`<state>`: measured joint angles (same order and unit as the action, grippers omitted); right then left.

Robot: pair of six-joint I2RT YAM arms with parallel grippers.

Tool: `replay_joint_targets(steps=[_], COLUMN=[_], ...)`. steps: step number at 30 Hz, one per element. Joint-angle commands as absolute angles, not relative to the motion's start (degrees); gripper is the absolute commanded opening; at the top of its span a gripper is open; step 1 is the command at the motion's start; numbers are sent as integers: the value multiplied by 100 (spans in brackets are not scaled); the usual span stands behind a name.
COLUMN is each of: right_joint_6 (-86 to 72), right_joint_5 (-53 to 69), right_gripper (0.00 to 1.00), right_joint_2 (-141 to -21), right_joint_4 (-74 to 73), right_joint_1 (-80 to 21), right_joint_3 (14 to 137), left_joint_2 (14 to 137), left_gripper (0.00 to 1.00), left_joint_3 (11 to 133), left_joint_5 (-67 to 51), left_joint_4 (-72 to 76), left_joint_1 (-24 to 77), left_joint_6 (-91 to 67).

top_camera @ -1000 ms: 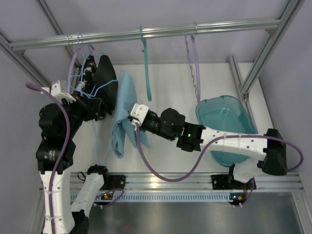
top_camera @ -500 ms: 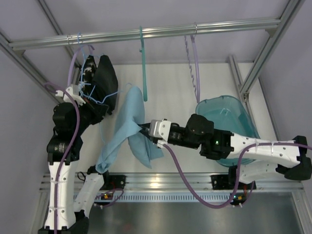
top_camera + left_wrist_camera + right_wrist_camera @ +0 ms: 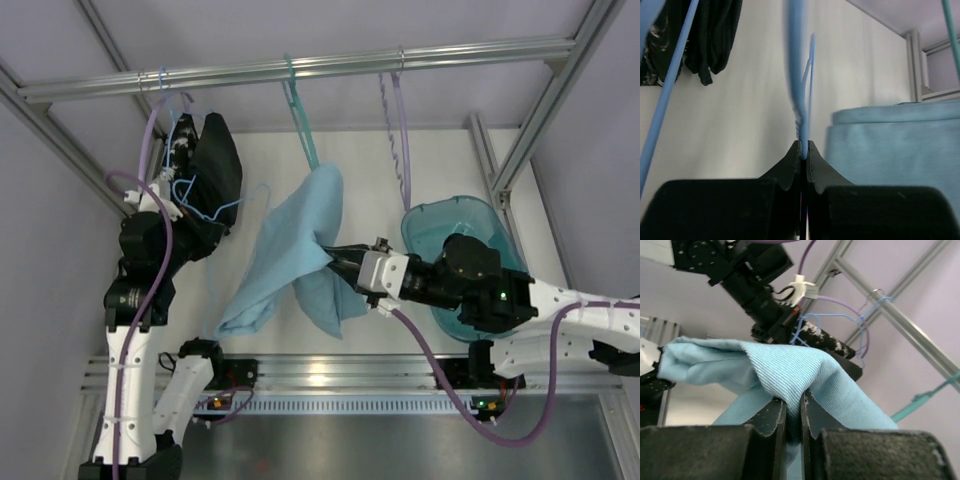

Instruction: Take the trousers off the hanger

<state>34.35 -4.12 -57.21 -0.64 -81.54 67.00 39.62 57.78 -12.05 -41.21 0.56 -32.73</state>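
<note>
Next, I open my right gripper and let the light sky-blue trousers go in the teal tub [image 3: 446, 262] that is on the table.
The light sky-blue trousers [image 3: 290, 250] hang spread out in mid-air at the centre. My right gripper [image 3: 336, 262] is shut on a fold of their right side. In the right wrist view the cloth [image 3: 790, 367] bulges over the closed right gripper [image 3: 793, 404]. The thin pale-blue hanger [image 3: 243, 196] shows as a wire left of the trousers. My left gripper [image 3: 803, 147] is shut on that hanger wire [image 3: 800, 75], and the trousers [image 3: 895, 150] lie just to its right. I cannot tell whether any cloth still rests on the wire.
A teal tub [image 3: 480, 225] sits on the table at the right, under my right arm. From the top rail [image 3: 330, 66] hang a teal-green hanger [image 3: 298, 110], a lilac twisted hanger [image 3: 400, 130] and, at the left, a black garment [image 3: 218, 165] beside a patterned one [image 3: 180, 150].
My right gripper has pulled the trousers rightwards, away from the left arm, and they have swung out and spread wide. The left arm has moved down, still holding the hanger wire.
</note>
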Motion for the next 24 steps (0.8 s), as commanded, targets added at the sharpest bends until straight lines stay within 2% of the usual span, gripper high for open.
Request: replay_joint_targets(steps=[1, 5, 11, 19, 24], right_joint_6=[3753, 3832, 3769, 4069, 3736], right_joint_5=[-457, -37, 483, 360, 150], right_gripper=[0, 0, 0, 0, 0], right_joint_2=[-5020, -4808, -4273, -3157, -2839], right_joint_4=[959, 380, -1668, -2346, -2628], right_joint_1=[-7955, -7796, -7585, -6926, -6039], right_joint_3=[7171, 7435, 7603, 6926, 7014], left_joint_2=[3911, 3955, 3990, 3999, 3990], left_gripper=[0, 0, 0, 0, 0], left_joint_3=[5643, 5537, 5475, 5818, 5941], left_joint_5=[-1081, -1116, -1379, -1731, -1749], left_joint_4=[-3929, -3929, -3911, -3894, -3885], left_joint_1=[44, 44, 35, 44, 44], left_joint_6=[-2936, -2918, -2971, -2532, -2277])
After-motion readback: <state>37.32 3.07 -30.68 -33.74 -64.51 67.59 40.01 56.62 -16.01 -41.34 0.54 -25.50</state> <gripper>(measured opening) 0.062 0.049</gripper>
